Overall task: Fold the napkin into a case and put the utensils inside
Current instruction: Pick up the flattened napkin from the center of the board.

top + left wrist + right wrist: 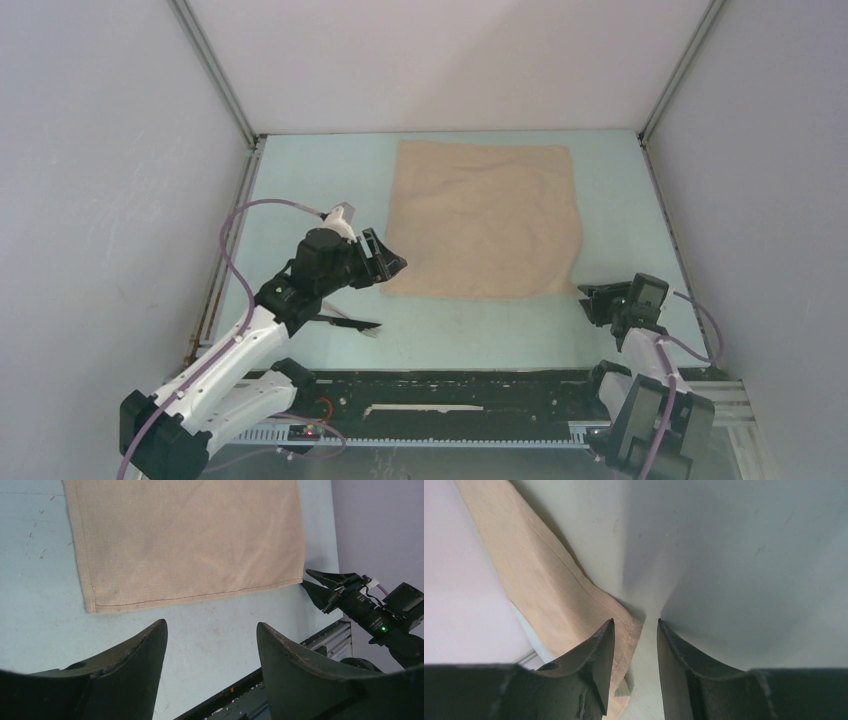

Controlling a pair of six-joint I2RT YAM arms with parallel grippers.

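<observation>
I will open my right gripper, pinch that corner (636, 625) and pull it out straight, because the napkin's side edge bows in toward the napkin's corner at my right gripper.
The tan napkin (485, 215) lies spread flat on the pale blue table (470, 330). My left gripper (393, 263) hovers just off its near-left corner. In the left wrist view this gripper (211, 624) is open over bare table, and the napkin (185, 535) lies beyond its fingertips. My right gripper (587, 296) sits low at the near-right corner. In the right wrist view its (635, 622) jaws stand a narrow gap apart, with the napkin (539, 575) corner reaching in beside the left finger (601, 645). A black utensil (350, 323) lies partly hidden under the left arm.
A black rail (450, 385) runs along the table's near edge between the arm bases. Grey enclosure walls (100, 200) close in the left, right and back. The left wrist view shows the right gripper (320, 587) pointing at the napkin's corner.
</observation>
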